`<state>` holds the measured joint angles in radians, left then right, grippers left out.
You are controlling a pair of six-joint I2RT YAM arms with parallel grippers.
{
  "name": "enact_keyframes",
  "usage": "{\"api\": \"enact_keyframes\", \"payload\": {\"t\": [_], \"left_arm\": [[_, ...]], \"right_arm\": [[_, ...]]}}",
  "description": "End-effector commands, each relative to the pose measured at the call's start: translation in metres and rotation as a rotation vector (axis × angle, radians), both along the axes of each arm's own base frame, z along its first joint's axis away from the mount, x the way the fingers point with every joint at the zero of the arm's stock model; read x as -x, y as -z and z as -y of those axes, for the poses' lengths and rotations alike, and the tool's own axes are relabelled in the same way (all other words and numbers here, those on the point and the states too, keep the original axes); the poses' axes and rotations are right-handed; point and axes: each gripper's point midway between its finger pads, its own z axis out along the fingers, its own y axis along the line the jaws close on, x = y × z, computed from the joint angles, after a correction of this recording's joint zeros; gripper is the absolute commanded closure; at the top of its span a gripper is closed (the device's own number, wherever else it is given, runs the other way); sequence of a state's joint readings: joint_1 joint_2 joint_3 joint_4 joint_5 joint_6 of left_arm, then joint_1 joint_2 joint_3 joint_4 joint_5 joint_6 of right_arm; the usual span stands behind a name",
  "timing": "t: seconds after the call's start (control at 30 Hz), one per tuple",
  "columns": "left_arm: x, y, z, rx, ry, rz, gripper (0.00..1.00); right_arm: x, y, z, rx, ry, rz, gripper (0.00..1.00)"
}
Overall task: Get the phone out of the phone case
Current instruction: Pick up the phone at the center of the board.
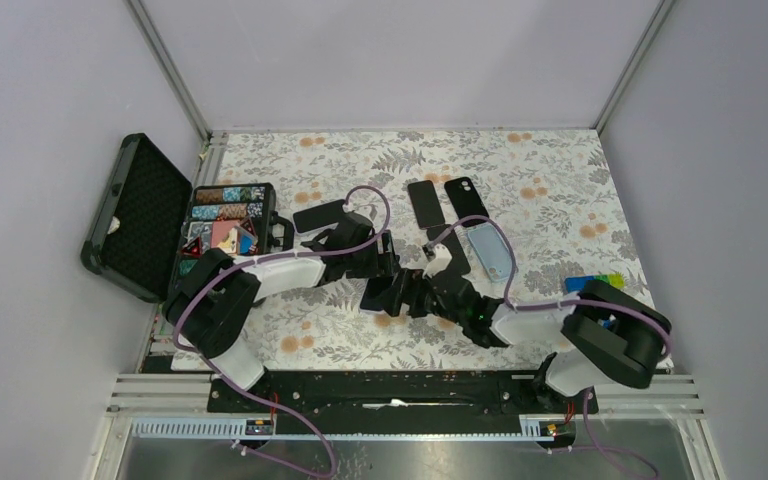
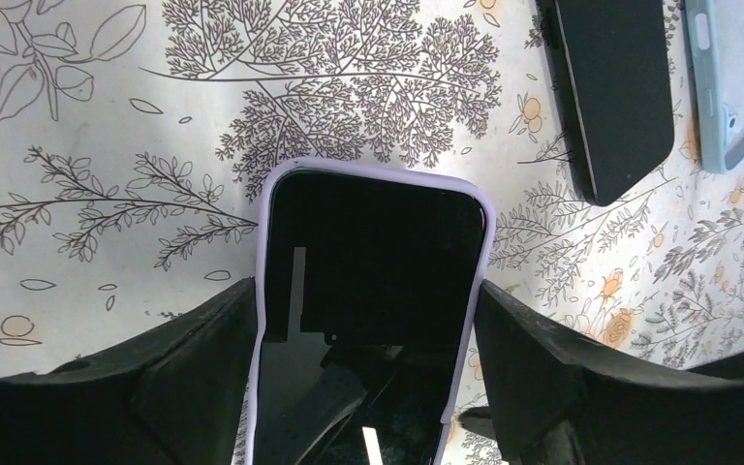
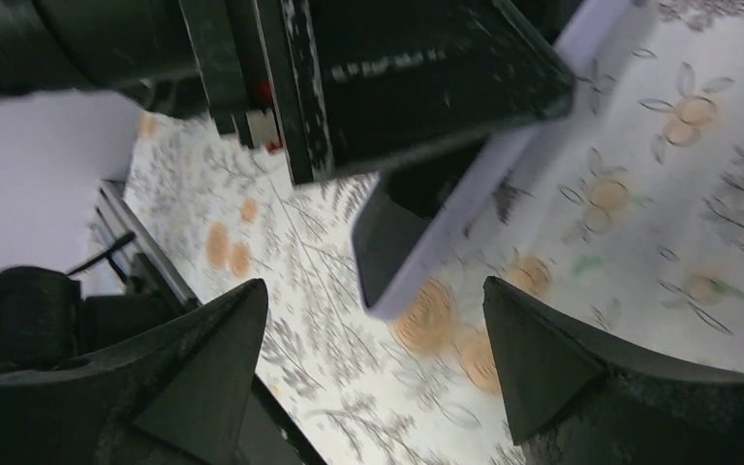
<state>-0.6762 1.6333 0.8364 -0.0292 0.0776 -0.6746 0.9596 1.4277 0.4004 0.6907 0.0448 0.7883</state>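
Observation:
The lilac case is pinched across both long sides by my left gripper, so next my right gripper takes the case's lower corner (image 3: 384,298) before my left gripper moves to one edge of the case.
A black phone (image 2: 368,242) in a lilac case (image 2: 269,252) is held just above the floral table. My left gripper (image 2: 363,320) is shut on the case's two long sides, screen facing the camera. In the top view the phone (image 1: 375,298) sits mid-table between both grippers, the left gripper (image 1: 385,270) over it. My right gripper (image 3: 373,291) is open; the cased phone's lower corner (image 3: 417,232) hangs just ahead of its fingers, not touched. The right gripper (image 1: 418,295) lies right of the phone in the top view.
A bare black phone (image 2: 615,87) and an empty light blue case (image 2: 736,77) lie beyond the held phone. Several more phones (image 1: 425,203) lie at mid-back. An open black box of poker chips and cards (image 1: 225,225) stands at left. A blue-green object (image 1: 595,283) lies at right.

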Motion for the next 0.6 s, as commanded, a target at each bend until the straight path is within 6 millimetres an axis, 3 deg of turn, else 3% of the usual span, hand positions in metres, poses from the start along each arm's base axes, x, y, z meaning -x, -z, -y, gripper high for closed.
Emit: {"api": "enact_keyframes", "payload": {"t": [0.0, 0.2, 0.4, 0.57], "left_arm": [[-0.010, -0.040, 0.021, 0.150, -0.001, 0.085, 0.71], [-0.008, -0.052, 0.017, 0.188, -0.008, 0.101, 0.72], [-0.006, -0.057, 0.013, 0.229, -0.011, 0.097, 0.72], [-0.002, -0.062, 0.010, 0.263, -0.013, 0.110, 0.68]], "right_arm": [[-0.023, -0.025, -0.029, -0.134, 0.069, 0.020, 0.12], [-0.030, -0.012, -0.036, -0.120, 0.088, 0.001, 0.23], [-0.030, -0.012, -0.049, -0.151, 0.060, -0.016, 0.54], [-0.031, -0.008, -0.046, -0.162, 0.082, -0.021, 0.71]]}}
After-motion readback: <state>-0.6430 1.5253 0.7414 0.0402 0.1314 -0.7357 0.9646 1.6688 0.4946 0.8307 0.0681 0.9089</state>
